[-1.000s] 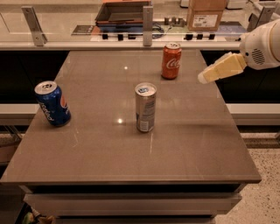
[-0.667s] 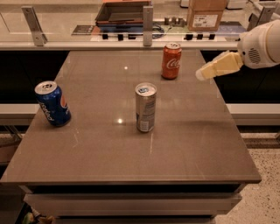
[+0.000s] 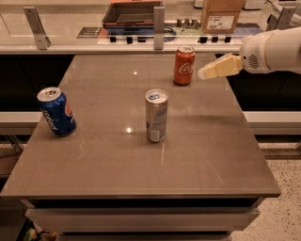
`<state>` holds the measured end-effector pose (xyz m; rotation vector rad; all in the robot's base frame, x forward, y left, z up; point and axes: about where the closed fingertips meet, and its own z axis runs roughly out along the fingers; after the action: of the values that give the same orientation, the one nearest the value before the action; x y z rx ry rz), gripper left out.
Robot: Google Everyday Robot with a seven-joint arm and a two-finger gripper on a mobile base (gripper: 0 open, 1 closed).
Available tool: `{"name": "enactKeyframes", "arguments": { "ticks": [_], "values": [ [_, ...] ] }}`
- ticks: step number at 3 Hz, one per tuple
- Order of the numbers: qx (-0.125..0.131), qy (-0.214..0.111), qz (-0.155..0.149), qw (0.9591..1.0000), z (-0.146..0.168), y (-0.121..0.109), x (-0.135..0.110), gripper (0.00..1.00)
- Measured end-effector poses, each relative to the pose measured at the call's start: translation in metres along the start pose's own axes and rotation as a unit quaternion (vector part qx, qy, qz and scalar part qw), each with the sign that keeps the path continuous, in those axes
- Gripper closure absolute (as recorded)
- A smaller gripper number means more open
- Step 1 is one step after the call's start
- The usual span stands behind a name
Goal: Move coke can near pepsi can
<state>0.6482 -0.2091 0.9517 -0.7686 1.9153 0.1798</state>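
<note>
The upper half of the coke can [image 3: 184, 63], just above its middle, should be gripped next by my gripper.
The coke can [image 3: 184, 65], red-orange with white script and a silver top, stands upright near the far edge of the brown table [image 3: 197, 155]. The pepsi can [image 3: 56, 111], blue with a silver top, stands upright near the table's left edge. My gripper [image 3: 205, 72], cream-coloured on a white arm, comes in from the right and hovers just right of the coke can, a small gap away, holding nothing.
A slim silver-grey can [image 3: 156, 115] stands at the table's middle, between the two cans. Behind the table runs a counter with metal posts [image 3: 159, 28], a dark tray [image 3: 131, 12] and a cardboard box [image 3: 222, 15].
My gripper has moved left and slightly up, closing in on the coke can's right side. The cans have not moved.
</note>
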Motion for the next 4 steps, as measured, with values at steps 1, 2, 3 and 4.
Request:
{"name": "enactKeyframes", "arguments": {
  "ticks": [1,2,3,4],
  "values": [
    [-0.014,-0.023,0.01,0.9996,0.024,-0.003,0.001,0.0],
    [-0.038,-0.048,0.014,0.9981,0.044,0.0,-0.002,0.0],
    [-0.067,-0.074,0.014,0.9949,0.066,0.005,-0.009,0.0],
    [-0.092,-0.096,0.015,0.9909,0.087,0.008,-0.017,0.0]
  ]
}}
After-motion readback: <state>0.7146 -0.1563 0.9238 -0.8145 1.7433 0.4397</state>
